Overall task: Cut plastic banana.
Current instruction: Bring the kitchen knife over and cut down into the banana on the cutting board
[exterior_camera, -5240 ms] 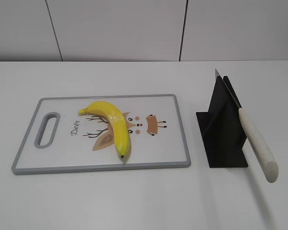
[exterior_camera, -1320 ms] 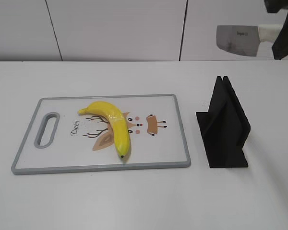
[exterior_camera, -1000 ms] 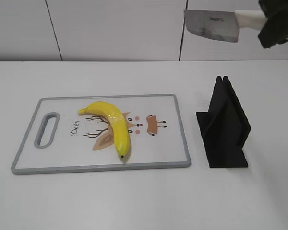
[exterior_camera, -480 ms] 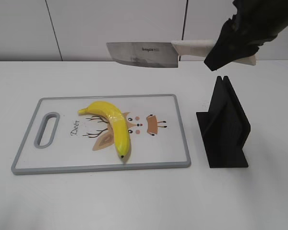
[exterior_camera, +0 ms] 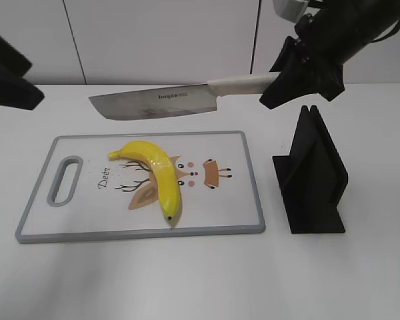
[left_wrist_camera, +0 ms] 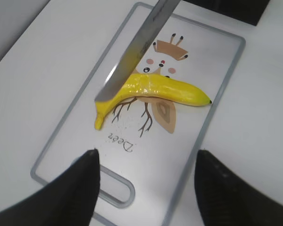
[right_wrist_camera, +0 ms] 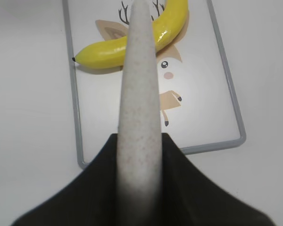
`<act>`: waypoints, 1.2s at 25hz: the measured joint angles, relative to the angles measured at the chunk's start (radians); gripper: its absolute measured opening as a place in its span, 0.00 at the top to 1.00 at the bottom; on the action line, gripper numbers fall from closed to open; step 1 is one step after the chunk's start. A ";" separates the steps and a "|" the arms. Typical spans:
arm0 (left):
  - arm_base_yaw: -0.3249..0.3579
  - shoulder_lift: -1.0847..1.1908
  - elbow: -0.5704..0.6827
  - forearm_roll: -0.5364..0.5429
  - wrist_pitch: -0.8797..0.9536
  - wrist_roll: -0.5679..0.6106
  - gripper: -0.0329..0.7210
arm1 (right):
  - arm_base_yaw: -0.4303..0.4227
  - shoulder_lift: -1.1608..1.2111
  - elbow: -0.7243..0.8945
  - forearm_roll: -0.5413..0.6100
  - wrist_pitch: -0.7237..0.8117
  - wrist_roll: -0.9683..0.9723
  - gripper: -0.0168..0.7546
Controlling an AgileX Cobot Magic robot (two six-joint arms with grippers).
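Next, I need to move my left gripper to the knife and close it on the blade's front end (exterior_camera: 107,106) (left_wrist_camera: 108,89), opposite the white handle.
The plastic banana (exterior_camera: 153,172) lies on the grey-rimmed cutting board (exterior_camera: 247,180) with a deer picture; it also shows in the left wrist view (left_wrist_camera: 167,89) and the right wrist view (right_wrist_camera: 118,51). My right gripper (exterior_camera: 290,77) is shut on the white handle (right_wrist_camera: 140,94) of a knife (exterior_camera: 157,103), held level above the board's far edge, blade pointing left over the banana. My left gripper (left_wrist_camera: 144,157) is open and empty, high above the board's handle end; only a dark part of it (exterior_camera: 7,77) shows at the exterior view's left edge.
A black knife stand (exterior_camera: 310,177) stands empty on the white table to the right of the board. The board's handle slot (exterior_camera: 65,180) is at its left end. A white wall runs behind the table.
My right gripper has carried the knife from the knife stand up and leftward, over the board. My left arm has come into view at the left edge. The banana has not moved.
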 joint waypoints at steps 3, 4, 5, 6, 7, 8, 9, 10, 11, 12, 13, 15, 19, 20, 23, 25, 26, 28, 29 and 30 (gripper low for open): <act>-0.041 0.140 -0.097 -0.007 0.010 0.127 0.17 | 0.000 0.063 -0.076 -0.001 0.039 -0.049 0.75; -0.058 0.186 -0.130 -0.007 0.010 0.150 0.17 | 0.000 0.080 -0.105 0.000 0.051 -0.060 0.75; -0.075 0.223 -0.160 -0.007 0.012 0.162 0.17 | 0.000 0.100 -0.135 0.001 0.061 -0.072 0.75; -0.087 0.265 -0.190 0.000 0.016 0.172 0.18 | 0.000 0.120 -0.164 0.002 0.079 -0.081 0.75; -0.102 0.304 -0.212 0.010 0.021 0.177 0.18 | 0.000 0.136 -0.188 0.004 0.100 -0.092 0.75; -0.115 0.339 -0.236 0.027 0.025 0.180 0.18 | 0.000 0.154 -0.216 0.005 0.113 -0.099 0.75; -0.123 0.365 -0.257 0.039 0.025 0.181 0.18 | 0.000 0.168 -0.239 0.006 0.122 -0.105 0.75; -0.131 0.394 -0.273 0.046 0.025 0.183 0.18 | 0.000 0.178 -0.253 0.006 0.122 -0.115 0.75; -0.134 0.419 -0.291 0.054 0.028 0.184 0.18 | 0.000 0.182 -0.266 0.006 0.124 -0.122 0.75; -0.135 0.437 -0.307 0.060 0.032 0.185 0.19 | 0.000 0.186 -0.276 0.008 0.124 -0.131 0.75; -0.135 0.455 -0.323 0.065 0.033 0.186 0.21 | 0.000 0.186 -0.283 0.010 0.126 -0.143 0.75; -0.135 0.483 -0.341 0.076 0.027 0.186 0.29 | 0.000 0.186 -0.291 0.016 0.127 -0.153 0.75; -0.135 0.495 -0.348 0.085 -0.041 0.186 0.61 | 0.000 0.186 -0.294 0.031 0.128 -0.173 0.75; -0.135 0.495 -0.348 0.085 -0.053 0.186 0.71 | 0.000 0.186 -0.295 0.043 0.122 -0.173 0.75; -0.135 0.495 -0.351 0.085 -0.068 0.187 0.90 | -0.001 0.186 -0.296 0.056 0.112 -0.176 0.75; -0.135 0.495 -0.351 0.089 -0.067 0.187 0.94 | -0.002 0.187 -0.296 0.057 0.108 -0.180 0.75; -0.135 0.495 -0.351 0.091 -0.066 0.187 0.94 | -0.002 0.189 -0.297 0.058 0.108 -0.181 0.75; -0.135 0.495 -0.351 0.097 -0.059 0.188 0.95 | -0.002 0.200 -0.297 0.065 0.108 -0.183 0.75; -0.135 0.495 -0.351 0.102 -0.051 0.188 0.95 | -0.002 0.209 -0.297 0.067 0.111 -0.179 0.75; -0.135 0.496 -0.351 0.107 -0.038 0.189 0.95 | 0.000 0.220 -0.297 0.070 0.117 -0.164 0.75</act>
